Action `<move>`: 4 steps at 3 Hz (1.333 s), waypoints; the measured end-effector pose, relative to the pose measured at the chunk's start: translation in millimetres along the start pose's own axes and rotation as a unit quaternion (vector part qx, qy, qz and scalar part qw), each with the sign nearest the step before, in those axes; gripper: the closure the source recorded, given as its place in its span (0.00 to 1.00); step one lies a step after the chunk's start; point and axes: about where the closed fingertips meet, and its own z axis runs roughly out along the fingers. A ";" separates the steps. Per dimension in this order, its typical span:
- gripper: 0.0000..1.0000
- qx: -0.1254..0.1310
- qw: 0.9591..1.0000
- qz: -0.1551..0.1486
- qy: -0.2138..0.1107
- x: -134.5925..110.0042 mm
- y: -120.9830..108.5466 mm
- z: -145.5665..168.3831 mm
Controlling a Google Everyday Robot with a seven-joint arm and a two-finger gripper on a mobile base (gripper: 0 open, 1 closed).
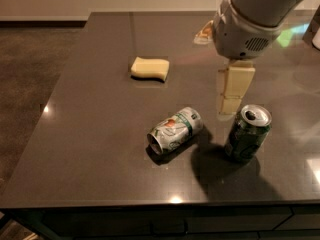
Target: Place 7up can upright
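Note:
My gripper will go to the lying 7up can next and close around the middle of its body (pixel 177 129), between the can's two ends.
The 7up can (pixel 175 130), silver-white with green bands and a red spot, lies on its side near the middle front of the dark table (pixel 85 134), its open top toward the front left. My gripper (pixel 231 104) hangs from the big white arm (pixel 250 19) at the upper right. It is above the table, to the right of and behind the 7up can, just behind the darker green can (pixel 247 133). It holds nothing.
The darker green can stands upright right of the 7up can. A yellow sponge (pixel 149 68) lies at the back left. A small orange-and-white packet (pixel 204 33) shows behind the arm. The table's front edge is close to both cans.

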 end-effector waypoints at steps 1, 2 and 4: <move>0.00 -0.015 0.998 -0.056 0.004 -20.8 5.4 15.0; 0.00 -0.032 0.994 -0.108 0.006 -32.8 16.6 35.2; 0.00 -0.072 0.976 -0.203 -0.005 -49.8 43.0 73.9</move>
